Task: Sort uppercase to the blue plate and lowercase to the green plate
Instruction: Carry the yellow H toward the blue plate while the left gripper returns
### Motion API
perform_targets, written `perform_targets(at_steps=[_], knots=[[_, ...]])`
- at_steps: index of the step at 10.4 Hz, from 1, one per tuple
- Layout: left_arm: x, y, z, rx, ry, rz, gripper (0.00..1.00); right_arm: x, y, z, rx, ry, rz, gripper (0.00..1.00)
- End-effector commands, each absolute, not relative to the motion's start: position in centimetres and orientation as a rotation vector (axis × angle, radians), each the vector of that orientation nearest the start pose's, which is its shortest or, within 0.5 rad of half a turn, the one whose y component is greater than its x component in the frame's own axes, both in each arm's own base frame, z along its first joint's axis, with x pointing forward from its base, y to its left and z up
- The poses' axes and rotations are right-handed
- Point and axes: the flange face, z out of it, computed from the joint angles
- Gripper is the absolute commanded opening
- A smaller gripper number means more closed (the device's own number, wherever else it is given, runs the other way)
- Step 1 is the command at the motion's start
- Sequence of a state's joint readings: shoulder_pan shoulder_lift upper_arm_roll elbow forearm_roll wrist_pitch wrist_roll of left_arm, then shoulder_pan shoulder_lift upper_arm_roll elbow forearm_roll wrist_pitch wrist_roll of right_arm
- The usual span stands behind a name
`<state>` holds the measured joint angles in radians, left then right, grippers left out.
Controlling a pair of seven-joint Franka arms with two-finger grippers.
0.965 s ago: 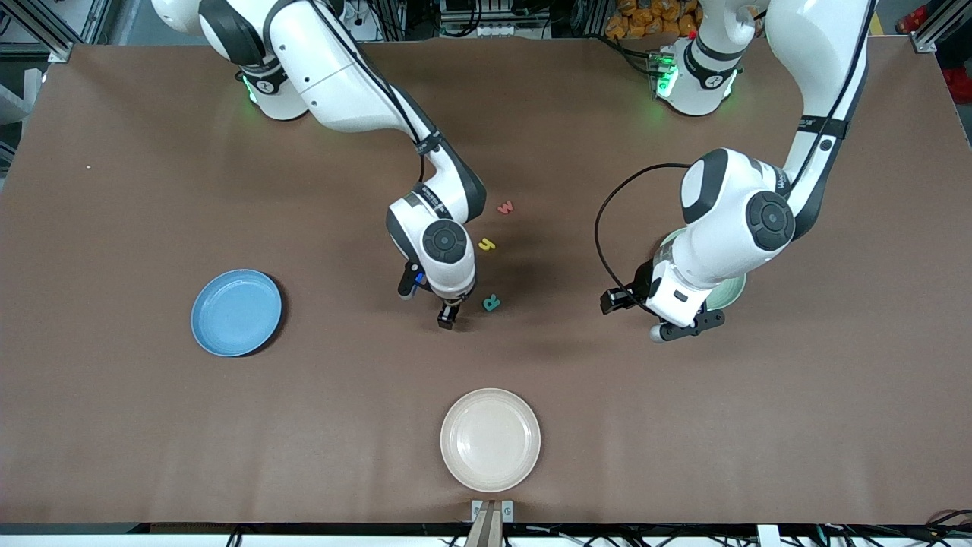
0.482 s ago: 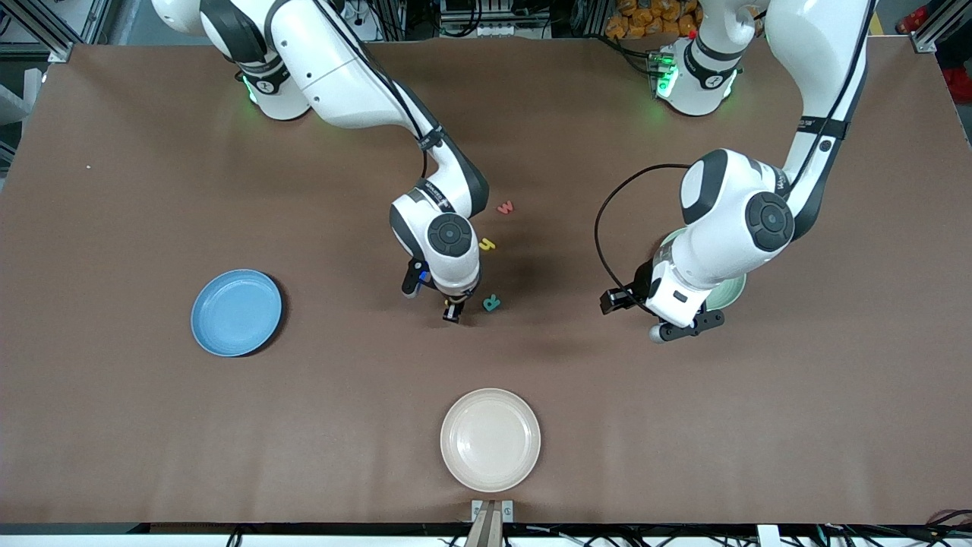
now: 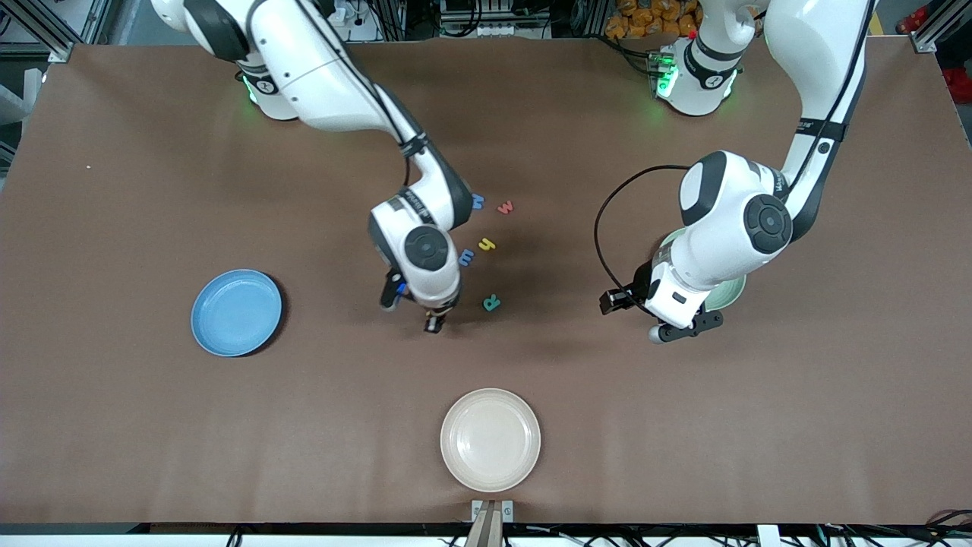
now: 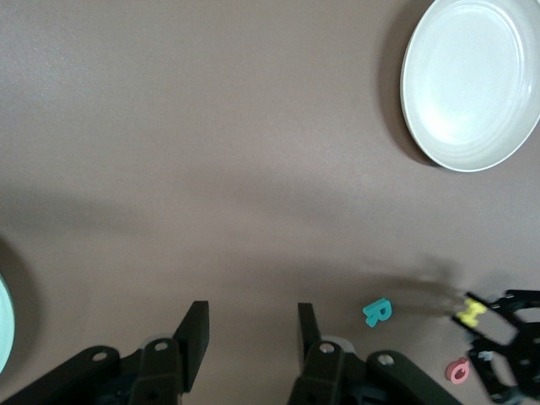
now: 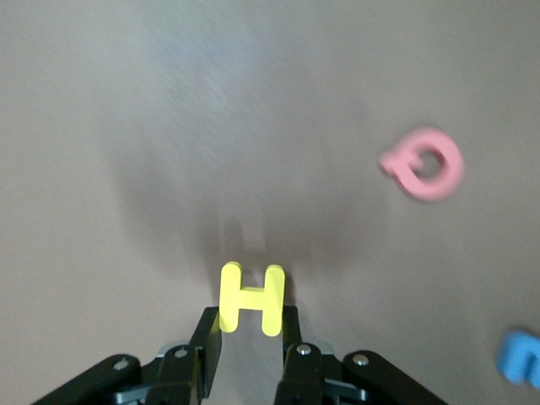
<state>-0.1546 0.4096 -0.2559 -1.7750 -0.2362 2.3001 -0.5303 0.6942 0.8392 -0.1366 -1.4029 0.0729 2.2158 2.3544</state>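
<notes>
My right gripper is going to let go of the yellow H, now held flat between its fingertips, in the middle of the blue plate (image 3: 237, 314).
My right gripper (image 5: 249, 325) is shut on a yellow H (image 5: 251, 299), held flat just above the table beside the teal R (image 3: 492, 302). A red Q (image 5: 424, 164) lies close by. A red w (image 3: 506, 207), a yellow h (image 3: 487, 244) and two blue letters (image 3: 466, 257) (image 3: 477, 200) lie farther from the front camera than the R. The blue plate (image 3: 236, 312) sits toward the right arm's end. My left gripper (image 4: 251, 316) hangs open and empty beside the green plate (image 3: 733, 292), which the left arm mostly covers.
A cream-white plate (image 3: 490, 439) sits near the table's front edge, nearer the front camera than the letters. Brown table surface stretches between the letters and the blue plate.
The right gripper closed on the yellow H and shifted with it toward the right arm's end, uncovering two blue letters. The left arm has not moved.
</notes>
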Motion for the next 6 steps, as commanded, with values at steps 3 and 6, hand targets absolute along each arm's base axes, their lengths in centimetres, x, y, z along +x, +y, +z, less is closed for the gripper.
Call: perform_targets(at_steps=[3, 6], knots=[[61.0, -26.9, 35.2, -3.436, -0.522, 0.042, 0.5, 65.5, 28.5, 23.4, -2.168, 2.437, -0.017, 0.0], [58.6, -31.6, 34.5, -3.43, -0.488, 0.06, 0.5, 67.9, 17.5, 26.9, -2.33, 2.384, 0.089, 0.0]])
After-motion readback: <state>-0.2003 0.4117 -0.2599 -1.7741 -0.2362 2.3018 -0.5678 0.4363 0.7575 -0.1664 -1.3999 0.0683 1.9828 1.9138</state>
